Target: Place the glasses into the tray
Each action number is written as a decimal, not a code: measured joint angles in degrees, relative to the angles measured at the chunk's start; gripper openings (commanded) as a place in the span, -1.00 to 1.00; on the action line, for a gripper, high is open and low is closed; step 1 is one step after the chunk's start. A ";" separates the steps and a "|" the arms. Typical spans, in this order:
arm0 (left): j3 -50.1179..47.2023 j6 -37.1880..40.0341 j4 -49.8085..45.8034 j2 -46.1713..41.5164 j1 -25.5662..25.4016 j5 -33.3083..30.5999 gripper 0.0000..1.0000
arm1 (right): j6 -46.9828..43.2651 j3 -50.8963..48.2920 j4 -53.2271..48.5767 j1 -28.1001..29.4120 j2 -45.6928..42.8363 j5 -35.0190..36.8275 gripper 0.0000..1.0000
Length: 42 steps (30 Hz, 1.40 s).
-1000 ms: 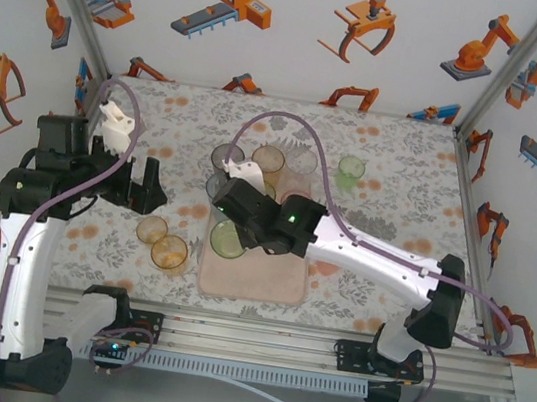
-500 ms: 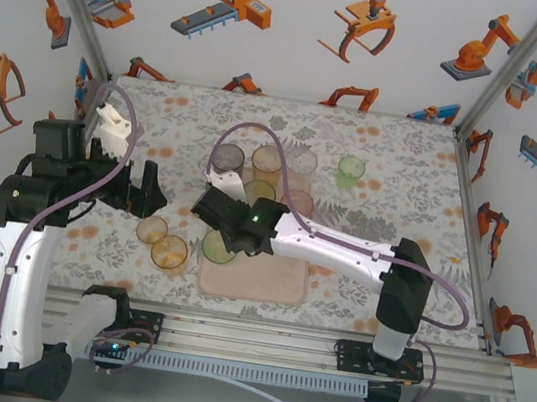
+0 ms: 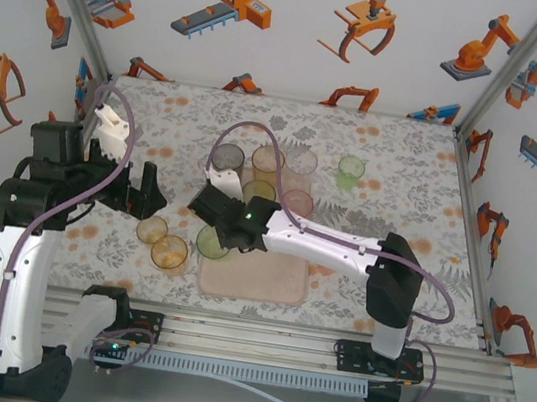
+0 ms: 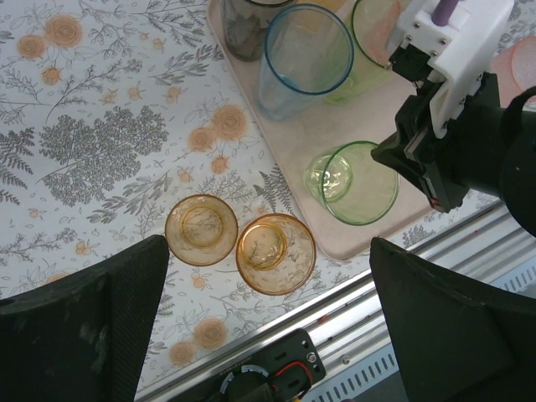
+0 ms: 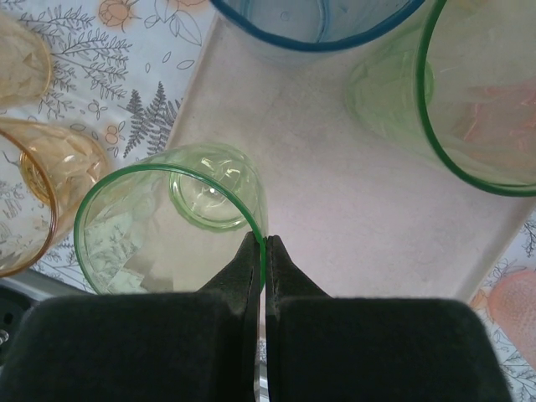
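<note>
The green glass, now over the tray's near corner, will go down on the tray (image 3: 216, 234) (image 5: 220, 159) next to the blue-rimmed glass, set there by my right gripper.
The pale-pink tray (image 3: 267, 280) lies mid-table with several glasses at its far end: grey (image 3: 226, 159), amber (image 3: 268, 159), clear (image 3: 301, 159) and pink (image 3: 297, 203). My right gripper (image 5: 265, 244) is shut on the rim of a green glass (image 5: 167, 226), one finger inside and one outside. That green glass (image 3: 210, 243) is over the tray's near left corner (image 4: 293, 142); whether it rests there is unclear. Two amber glasses (image 4: 201, 229) (image 4: 275, 253) stand on the tablecloth left of the tray. My left gripper (image 3: 138, 192) hangs open above the table beside them, holding nothing.
Another green glass (image 3: 351, 171) stands on the cloth right of the tray. A blue-rimmed glass (image 4: 306, 54) and a second green one (image 5: 469, 92) sit on the tray just beyond the held glass. The metal rail (image 3: 258, 336) runs along the table's near edge.
My right gripper has lowered the green glass over the tray's near left corner. The left arm has hardly moved and stays open.
</note>
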 measured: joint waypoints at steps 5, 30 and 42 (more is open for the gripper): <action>0.00 0.00 0.00 -0.02 0.00 0.09 0.94 | 0.72 0.00 1.18 -0.90 0.81 -0.24 -1.00; 0.00 -0.02 0.00 -0.28 0.00 1.18 0.94 | 3.32 -0.09 2.71 -3.26 2.12 -2.34 -0.96; 0.00 -0.04 0.00 -0.28 0.00 1.38 0.94 | 3.48 -0.85 3.65 -3.78 2.32 -3.26 -0.95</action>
